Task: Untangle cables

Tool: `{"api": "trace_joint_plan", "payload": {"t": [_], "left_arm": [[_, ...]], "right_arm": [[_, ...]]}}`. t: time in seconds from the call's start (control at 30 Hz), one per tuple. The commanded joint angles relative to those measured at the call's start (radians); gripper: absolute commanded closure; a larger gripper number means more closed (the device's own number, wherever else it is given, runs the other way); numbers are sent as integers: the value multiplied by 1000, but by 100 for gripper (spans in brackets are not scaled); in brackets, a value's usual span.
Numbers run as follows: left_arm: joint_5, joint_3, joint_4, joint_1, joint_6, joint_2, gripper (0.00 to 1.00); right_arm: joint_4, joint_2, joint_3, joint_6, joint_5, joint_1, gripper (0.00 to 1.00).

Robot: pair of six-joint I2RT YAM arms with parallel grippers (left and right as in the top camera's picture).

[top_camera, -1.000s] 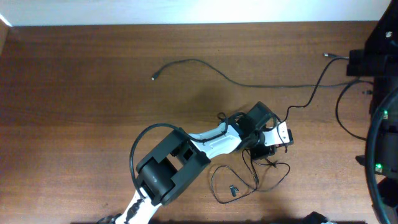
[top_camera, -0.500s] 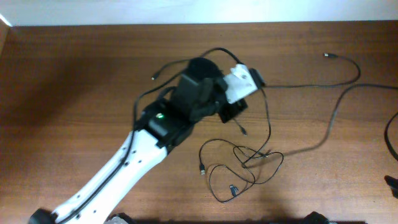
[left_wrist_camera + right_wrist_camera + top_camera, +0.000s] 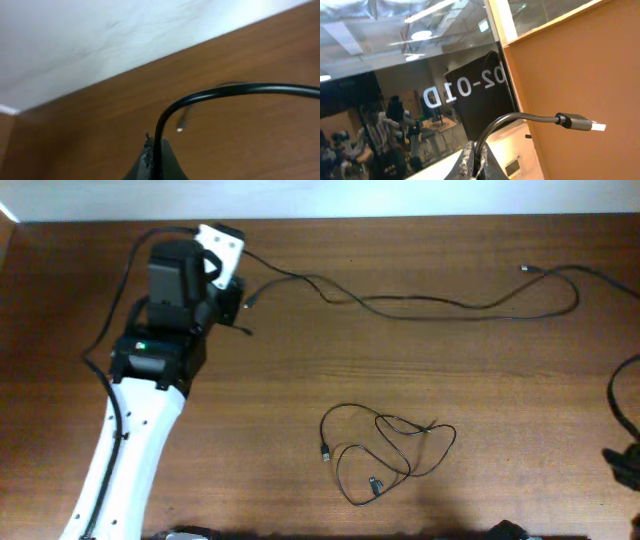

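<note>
Next, I let go of the long black cable with my left gripper on the bare table (image 3: 263, 368), between the metal tip and the tangle.
My left gripper (image 3: 237, 307) is at the back left of the table, shut on a long black cable (image 3: 420, 302). That cable stretches right along the back, past another cable's small plug (image 3: 524, 269), to my right gripper. In the left wrist view the cable (image 3: 225, 91) arcs up out of the shut jaws (image 3: 155, 150), and another cable's metal tip (image 3: 179, 130) lies on the table beyond. A loose tangle of thin black cables (image 3: 390, 448) lies at the front middle, apart from both grippers. My right gripper (image 3: 475, 152) is shut on the same long black cable, near its flat metal plug (image 3: 580, 122), raised off the table's right side.
A tiny dark stubby piece (image 3: 374, 484) lies inside the tangle's front loop. A thick black arm cable (image 3: 613, 392) curves at the right edge. The white wall (image 3: 100, 40) runs along the table's back edge.
My left arm has swung from the table's middle to the back left, drawing the long cable out across the back. The tangle stays at the front middle.
</note>
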State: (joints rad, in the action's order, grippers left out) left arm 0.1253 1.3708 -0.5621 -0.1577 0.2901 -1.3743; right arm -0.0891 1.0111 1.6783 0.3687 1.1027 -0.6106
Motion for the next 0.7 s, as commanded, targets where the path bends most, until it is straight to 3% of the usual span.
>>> {"api": "trace_joint_plan", "payload": {"t": [0.0, 0.33, 0.67], "left_arm": [[10, 3, 0, 98, -86, 10, 100], [10, 3, 22, 234, -95, -69, 100], [10, 3, 27, 235, -95, -92, 100]], "right_arm": [[8, 43, 5, 21, 9, -2, 96], [122, 300, 5, -37, -5, 29, 96], [372, 507, 5, -61, -394, 170, 96]]}}
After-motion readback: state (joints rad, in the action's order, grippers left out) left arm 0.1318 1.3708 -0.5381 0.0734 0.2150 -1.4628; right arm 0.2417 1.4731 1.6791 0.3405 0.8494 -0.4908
